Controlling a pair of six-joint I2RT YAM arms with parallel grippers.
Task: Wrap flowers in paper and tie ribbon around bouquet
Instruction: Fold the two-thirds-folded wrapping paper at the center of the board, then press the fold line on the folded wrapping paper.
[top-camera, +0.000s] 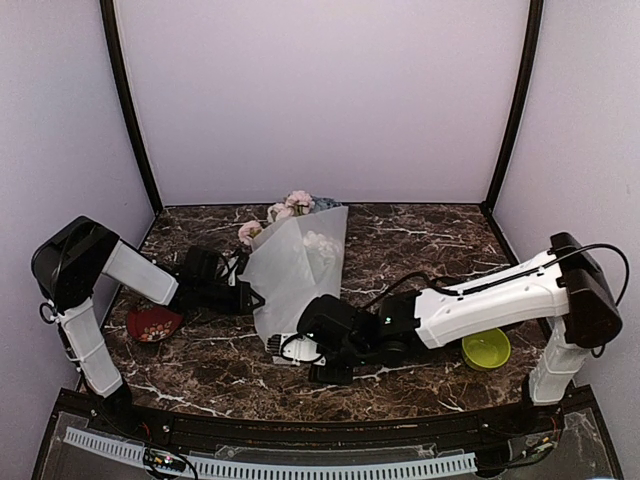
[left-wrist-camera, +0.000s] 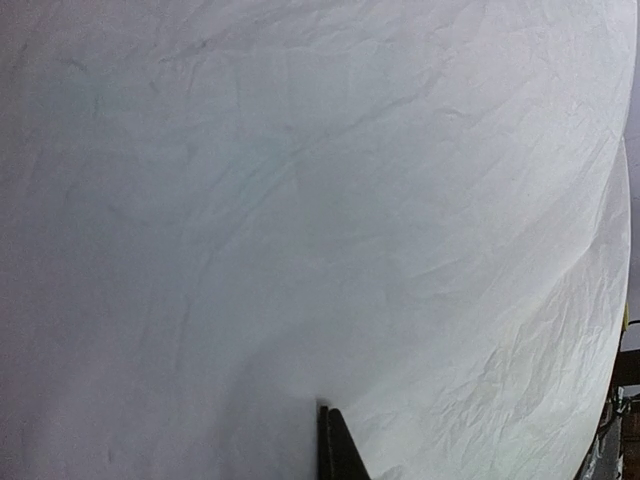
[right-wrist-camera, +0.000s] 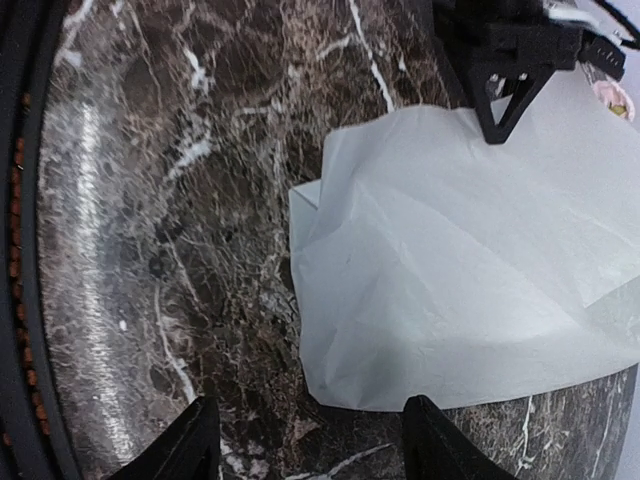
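Observation:
My right gripper is to close next at the near corner (top-camera: 269, 340) (right-wrist-camera: 325, 210) of the bouquet's white paper, on the side away from my left gripper.
The bouquet lies mid-table: pink, white and blue flowers (top-camera: 290, 206) stick out of the far end of a cone of frosted white paper (top-camera: 296, 270). My left gripper (top-camera: 250, 298) is shut, its tips (left-wrist-camera: 336, 440) pressed into the paper's left side. Whether a fold is pinched between them does not show. That paper (left-wrist-camera: 320, 200) fills the left wrist view. My right gripper (top-camera: 283, 347) stands open at the cone's narrow near end. Between its fingers (right-wrist-camera: 190, 445) lies only bare marble, and the paper's corner (right-wrist-camera: 345, 390) sits just ahead of them. The ribbon is out of view.
A red patterned bowl (top-camera: 152, 322) sits at the left beside the left arm. A green bowl (top-camera: 486, 348) sits at the right under the right arm. Purple walls close in the marble table (top-camera: 420, 235) on three sides. Its dark near rim (right-wrist-camera: 15, 250) runs close to the right gripper.

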